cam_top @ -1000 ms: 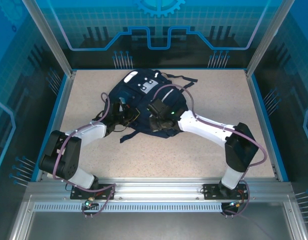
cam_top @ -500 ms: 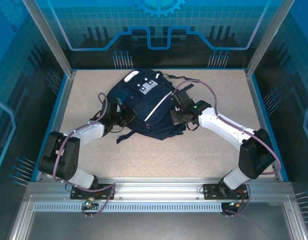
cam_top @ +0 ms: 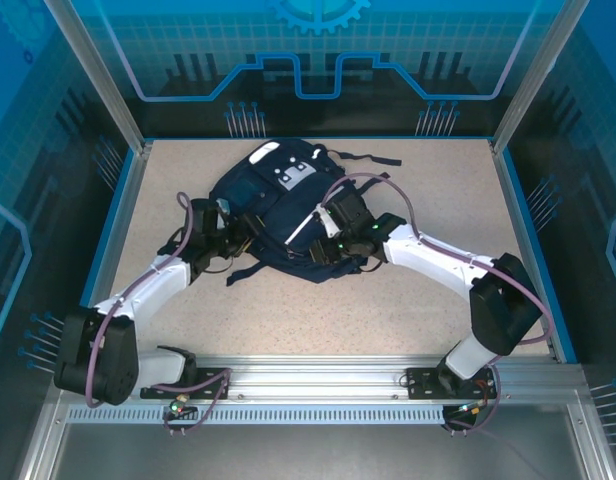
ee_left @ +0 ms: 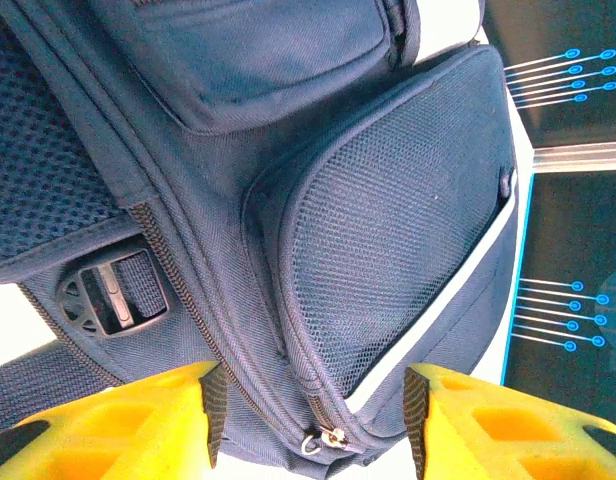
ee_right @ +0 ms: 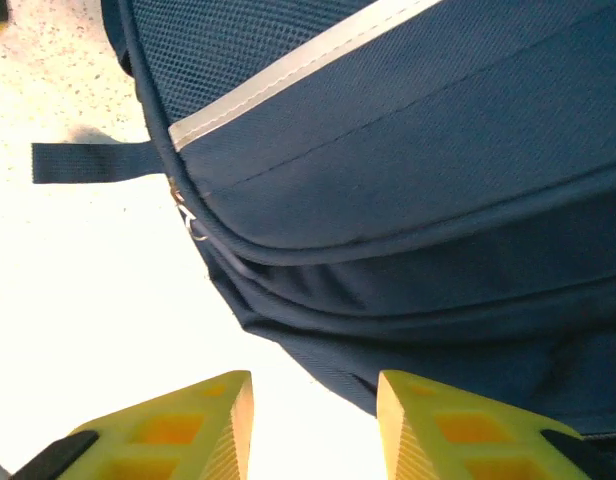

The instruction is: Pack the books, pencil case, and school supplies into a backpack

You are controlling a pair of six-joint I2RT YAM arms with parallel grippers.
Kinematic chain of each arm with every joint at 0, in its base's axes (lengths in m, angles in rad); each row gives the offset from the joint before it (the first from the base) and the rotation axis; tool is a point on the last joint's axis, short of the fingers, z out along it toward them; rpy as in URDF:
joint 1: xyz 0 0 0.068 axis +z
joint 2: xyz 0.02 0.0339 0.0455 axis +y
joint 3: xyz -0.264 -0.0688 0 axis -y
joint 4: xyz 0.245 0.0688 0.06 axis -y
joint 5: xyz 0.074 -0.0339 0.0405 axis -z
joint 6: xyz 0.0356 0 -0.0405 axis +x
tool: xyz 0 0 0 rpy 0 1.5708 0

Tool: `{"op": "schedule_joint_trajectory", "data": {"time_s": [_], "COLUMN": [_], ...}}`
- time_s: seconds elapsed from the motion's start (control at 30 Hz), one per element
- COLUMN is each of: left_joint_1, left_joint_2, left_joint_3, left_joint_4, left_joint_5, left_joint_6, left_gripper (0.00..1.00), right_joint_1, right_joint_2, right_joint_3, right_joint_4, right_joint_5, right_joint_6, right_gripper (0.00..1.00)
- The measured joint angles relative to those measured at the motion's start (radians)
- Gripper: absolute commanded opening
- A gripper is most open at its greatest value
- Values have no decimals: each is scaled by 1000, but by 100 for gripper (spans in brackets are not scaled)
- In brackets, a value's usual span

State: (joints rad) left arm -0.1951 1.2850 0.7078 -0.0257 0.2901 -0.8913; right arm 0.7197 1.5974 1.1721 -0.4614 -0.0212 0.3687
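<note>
The zipper pull is lying at the slack corner of the mesh pocket, so I need to pinch the pocket's curved edge (ee_left: 289, 290) with my left gripper and steady it for my right gripper.
The navy backpack (cam_top: 285, 200) lies flat on the table, its white patches at the far end. My left gripper (cam_top: 240, 238) is at its left side, open. In the left wrist view the backpack (ee_left: 318, 180) shows a mesh pocket (ee_left: 398, 220) and a zipper pull (ee_left: 323, 440) lying between the yellow fingers (ee_left: 138, 420), untouched. My right gripper (cam_top: 326, 243) is at the backpack's near edge, open; in its wrist view the backpack's (ee_right: 418, 200) hem lies just ahead of the fingers (ee_right: 458, 430), apart from them. The books, pencil case and school supplies are out of view.
A loose dark strap (cam_top: 246, 272) trails from the backpack towards the front; another strap (cam_top: 373, 157) lies at the back right. A black buckle (ee_left: 113, 300) sits beside the zipper. Bare speckled table (cam_top: 388, 295) stretches in front, with blue walls (cam_top: 543, 250) along the sides.
Both grippers have opened from shut. The right gripper swung out to the backpack's right side, then back to its near edge. The left arm has stretched out, its elbow lower.
</note>
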Motion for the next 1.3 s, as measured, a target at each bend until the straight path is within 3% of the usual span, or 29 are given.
{"op": "schedule_joint_trajectory", "data": {"time_s": [0.23,0.37,0.47,0.57,0.77,1.0,1.17,1.3], "left_joint_1": [-51,-57,-57,-57,-59,-59,-59,-58], "left_joint_2": [123,173,187,188,148,63,120,192], "left_joint_3": [5,21,25,25,34,45,56,64], "left_joint_4": [38,62,82,84,52,38,39,52], "left_joint_5": [31,32,33,33,20,-6,-10,-8], "left_joint_6": [-35,-63,-80,-83,-78,-79,-80,-103], "left_gripper": [48,35,32,34,52,50,50,41], "right_joint_1": [2,2,2,4,11,14,14,14], "right_joint_2": [0,0,0,0,0,0,0,0], "right_joint_3": [-2,-2,-2,-2,-2,-2,-2,-4], "right_joint_4": [45,54,59,63,64,71,71,73], "right_joint_5": [-6,-6,-6,-6,-6,-5,-5,2], "right_joint_6": [40,43,46,50,54,59,61,61], "right_gripper": [50,50,49,50,51,51,51,52]}}
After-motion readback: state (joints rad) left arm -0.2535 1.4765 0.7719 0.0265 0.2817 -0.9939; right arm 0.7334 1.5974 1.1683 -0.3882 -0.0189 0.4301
